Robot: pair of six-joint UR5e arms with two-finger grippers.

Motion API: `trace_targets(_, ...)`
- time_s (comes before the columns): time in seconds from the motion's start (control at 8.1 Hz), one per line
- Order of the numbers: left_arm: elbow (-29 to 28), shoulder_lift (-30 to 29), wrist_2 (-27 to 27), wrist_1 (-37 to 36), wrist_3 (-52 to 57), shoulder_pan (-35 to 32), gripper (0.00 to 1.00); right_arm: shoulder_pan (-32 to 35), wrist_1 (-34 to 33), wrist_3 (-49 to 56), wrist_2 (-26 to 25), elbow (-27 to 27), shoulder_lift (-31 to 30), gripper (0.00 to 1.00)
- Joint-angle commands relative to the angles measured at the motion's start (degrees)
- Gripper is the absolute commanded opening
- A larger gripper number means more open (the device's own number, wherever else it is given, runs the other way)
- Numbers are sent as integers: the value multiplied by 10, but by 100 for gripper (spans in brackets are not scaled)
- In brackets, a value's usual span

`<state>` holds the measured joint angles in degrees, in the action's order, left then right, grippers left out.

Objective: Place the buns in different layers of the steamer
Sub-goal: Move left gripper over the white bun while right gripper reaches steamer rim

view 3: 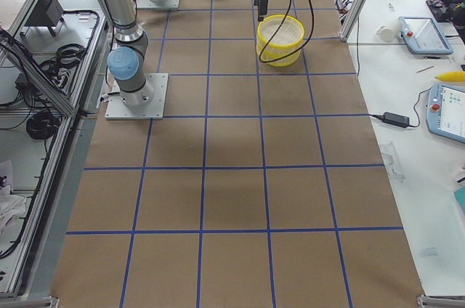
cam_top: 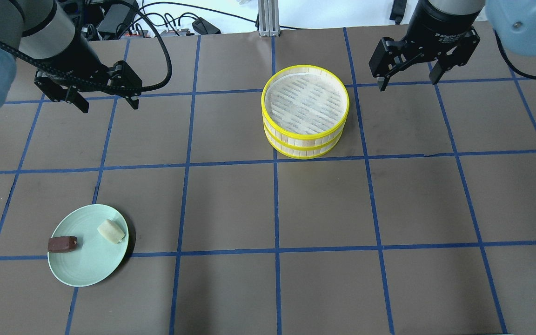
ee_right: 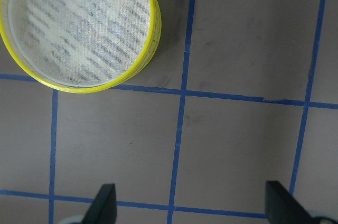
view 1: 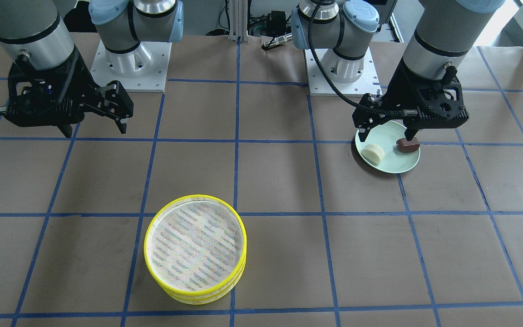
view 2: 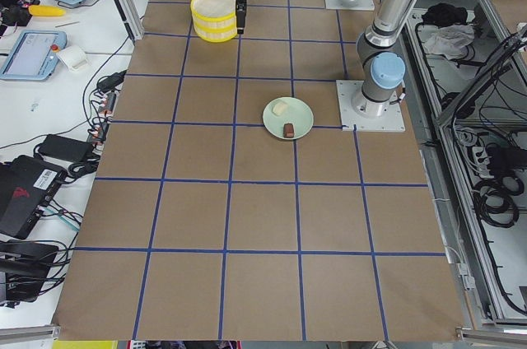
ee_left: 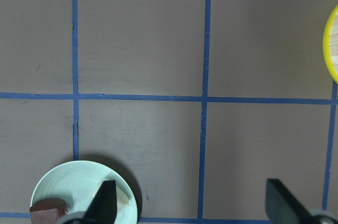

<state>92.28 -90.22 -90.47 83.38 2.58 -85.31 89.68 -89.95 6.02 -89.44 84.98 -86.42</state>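
I move my right gripper to the steamer's top tray next and close it on the tray's yellow rim [view 1: 146, 245] [ee_right: 154, 17], on the side farthest from the plate.
The steamer layers [cam_top: 305, 142] are stacked, yellow-rimmed with a striped mesh bottom, and the top tray is empty; they also show in the front view [view 1: 207, 295] and the right wrist view [ee_right: 153, 34]. The cream-white bun [cam_top: 110, 231] and the dark reddish-brown bun [cam_top: 62, 244] lie on a pale green plate [cam_top: 86, 270]. My left gripper [cam_top: 108, 107] is open and empty, high above the table near the plate. In its wrist view the white bun [ee_left: 120, 197] and brown bun [ee_left: 47, 208] sit at the bottom left. My right gripper [cam_top: 407, 83] is open and empty, high beside the steamer.
The table is brown paper with a blue tape grid. The two arm bases [view 1: 132, 63] stand at the robot's edge. The plate [view 1: 397, 165] sits far from the steamer, on the left arm's side. Tablets and cables lie off the table's side [view 2: 49, 44].
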Motion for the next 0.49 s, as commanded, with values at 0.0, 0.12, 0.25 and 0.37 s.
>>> trace_targets(0.0,-1,0,3,-2,4,8,100,0,8,-1,-6,2,-1,100)
trace_targets(0.12,-1,-3,2,-2,4,19,100,1,9,-1,-6,4,-5,100)
trace_targets(0.25,0,-16,1,-5,4,45,100,1,13,-1,-4,11,-12,100)
trace_targets(0.37,4,-23,3,-2,13,83,100,1,17,-6,-5,14,-15,100)
